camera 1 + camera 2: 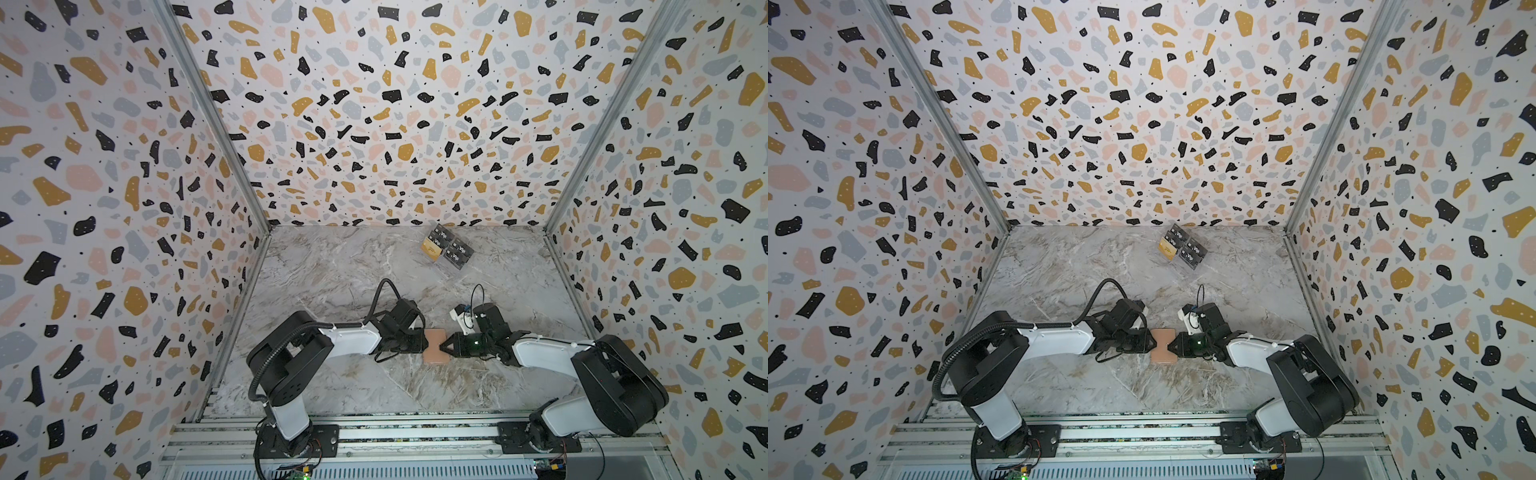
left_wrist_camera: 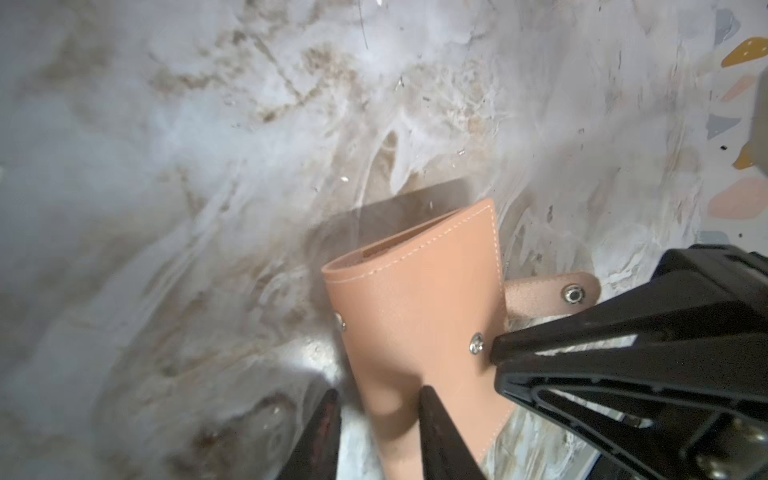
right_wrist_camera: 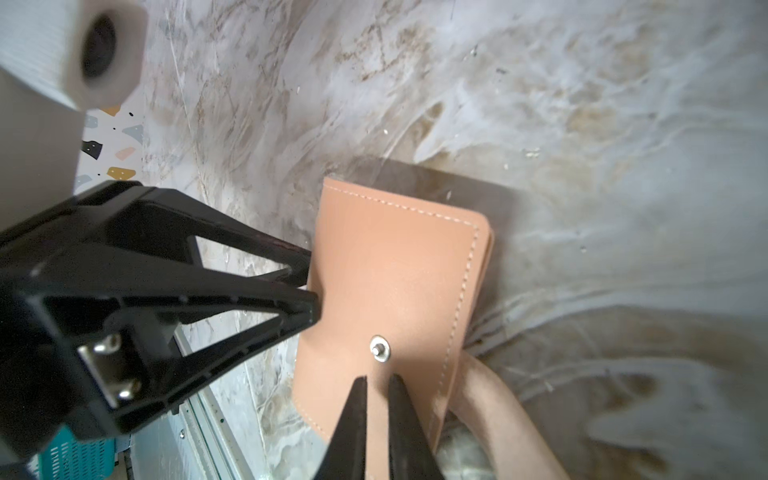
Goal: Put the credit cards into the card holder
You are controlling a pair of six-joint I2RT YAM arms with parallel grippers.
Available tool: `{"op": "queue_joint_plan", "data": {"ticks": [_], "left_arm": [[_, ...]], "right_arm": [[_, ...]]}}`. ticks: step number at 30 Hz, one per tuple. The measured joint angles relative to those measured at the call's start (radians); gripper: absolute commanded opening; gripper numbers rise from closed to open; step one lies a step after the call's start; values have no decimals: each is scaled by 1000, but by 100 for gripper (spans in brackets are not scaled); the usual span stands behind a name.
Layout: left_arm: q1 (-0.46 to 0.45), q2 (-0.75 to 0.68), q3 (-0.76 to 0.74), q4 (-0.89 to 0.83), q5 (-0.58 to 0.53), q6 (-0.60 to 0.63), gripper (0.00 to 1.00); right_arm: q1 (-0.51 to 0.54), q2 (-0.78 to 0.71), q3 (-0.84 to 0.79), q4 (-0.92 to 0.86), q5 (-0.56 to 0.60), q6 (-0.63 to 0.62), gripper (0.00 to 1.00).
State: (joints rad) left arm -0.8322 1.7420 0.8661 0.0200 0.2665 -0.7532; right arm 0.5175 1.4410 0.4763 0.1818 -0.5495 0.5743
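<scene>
The robot's left gripper holds the cover while the strap tab hangs loose, so the right gripper should back away, grab the strap tab and fold it over the stud point(image 3: 380, 348).
The card holder point(image 1: 435, 347) point(image 1: 1163, 350) is a tan-pink closed booklet, low over the marble table between both grippers. My right gripper point(image 3: 378, 399) point(image 1: 444, 346) is shut on its cover edge just below a snap stud. Its strap tab point(image 2: 557, 295) hangs loose, unsnapped. My left gripper point(image 2: 380, 415) point(image 1: 427, 341) is at the opposite, folded edge, open, with the jaws apart around that edge and a gap on one side. The credit cards point(image 1: 446, 251) point(image 1: 1182, 249), black "Vip" ones and a gold one, lie at the back of the table, far from both grippers.
The cards rest in a clear plastic stand point(image 1: 451, 266) near the back wall. Patterned walls close in the table on three sides. An aluminium rail point(image 1: 395, 432) with both arm bases runs along the front edge. A teal basket point(image 3: 70, 457) shows beyond that rail.
</scene>
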Motion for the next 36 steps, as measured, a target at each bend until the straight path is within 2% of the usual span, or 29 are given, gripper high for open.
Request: {"op": "queue_joint_plan", "data": {"ticks": [6, 10, 15, 23, 26, 29, 36], "left_arm": [[0, 15, 0, 33, 28, 6, 40], [0, 26, 19, 14, 14, 14, 40], [-5, 24, 25, -2, -9, 25, 40], [-10, 24, 25, 0, -20, 24, 40], [-11, 24, 25, 0, -23, 24, 40], [-11, 24, 25, 0, -23, 24, 40], [-11, 24, 25, 0, -23, 24, 40]], "right_arm": [[4, 0, 11, -18, 2, 0, 16], [5, -47, 15, -51, 38, 2, 29], [-27, -150, 52, -121, 71, -6, 33], [-45, -144, 167, -266, 137, -77, 46], [-50, -135, 167, -314, 152, -101, 35], [-69, -113, 167, -349, 150, -127, 31], [-136, -94, 167, -377, 114, -162, 33]]}}
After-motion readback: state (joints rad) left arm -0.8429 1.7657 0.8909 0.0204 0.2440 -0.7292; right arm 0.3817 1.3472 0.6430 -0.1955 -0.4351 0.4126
